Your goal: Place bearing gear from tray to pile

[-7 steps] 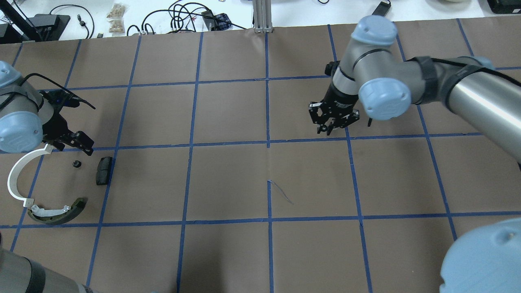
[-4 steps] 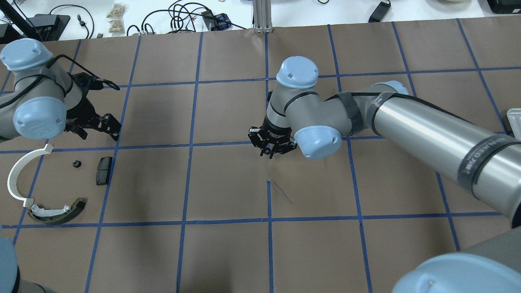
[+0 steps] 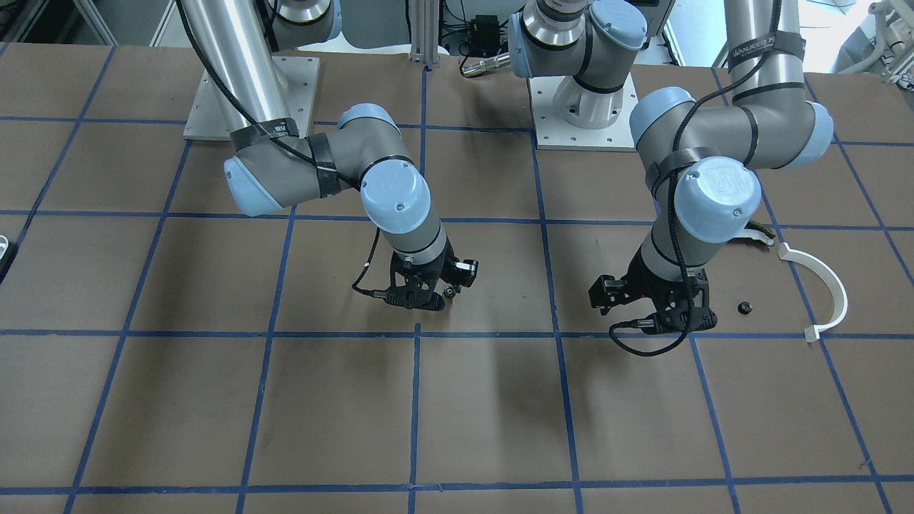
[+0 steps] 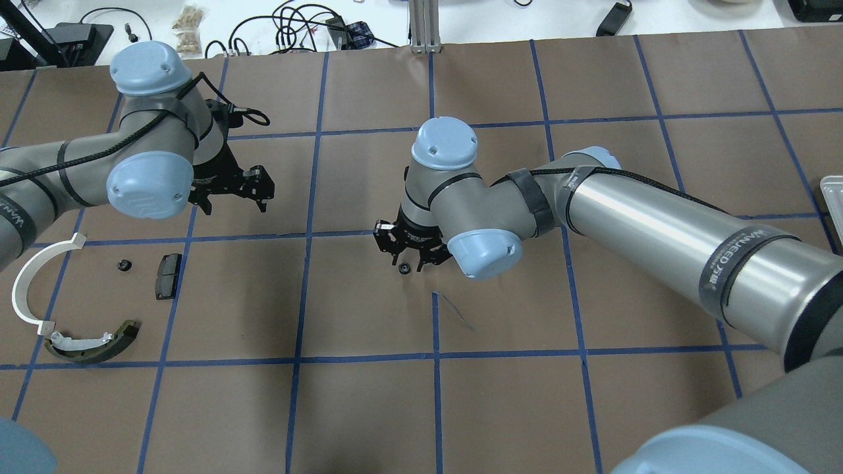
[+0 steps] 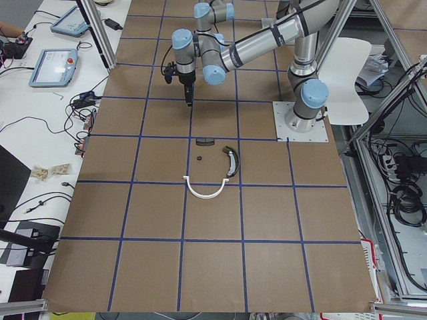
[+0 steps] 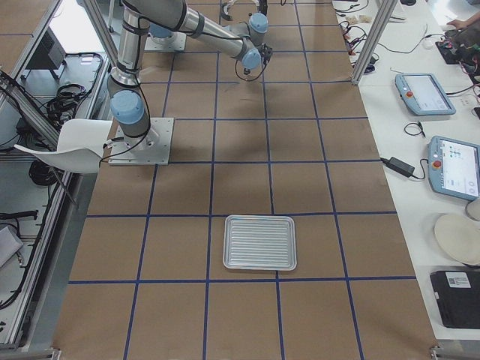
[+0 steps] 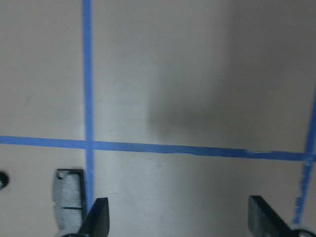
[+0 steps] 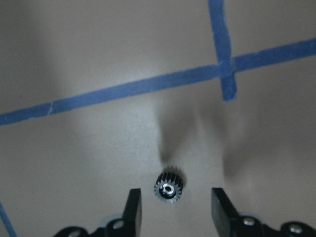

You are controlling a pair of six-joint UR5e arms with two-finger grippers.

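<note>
The bearing gear is between my right gripper's open fingers. My left gripper goes there next and closes on the bearing gear's toothed edge (image 3: 449, 292).
A small black bearing gear (image 8: 168, 186) lies on the brown paper between the open fingers of my right gripper (image 8: 177, 210), touching neither. It lies mid-table in the overhead view (image 4: 404, 268), just below the right gripper (image 4: 408, 259). The pile is at the far left: white half-ring (image 4: 29, 283), olive-green shoe (image 4: 92, 342), black pad (image 4: 168, 275) and another small black gear (image 4: 123, 265). My left gripper (image 4: 234, 201) is open and empty, up and to the right of the pile. The pad shows by its left finger in the left wrist view (image 7: 69, 194).
The ribbed metal tray (image 6: 260, 241) lies empty near the table's right end; its edge shows in the overhead view (image 4: 831, 197). Blue tape lines grid the paper. Cables and tablets lie on the white benches beyond the table edge.
My right arm has swung left from the right half to mid-table, and the gear now lies under its open fingers. My left arm has moved up and right, away from the pile.
</note>
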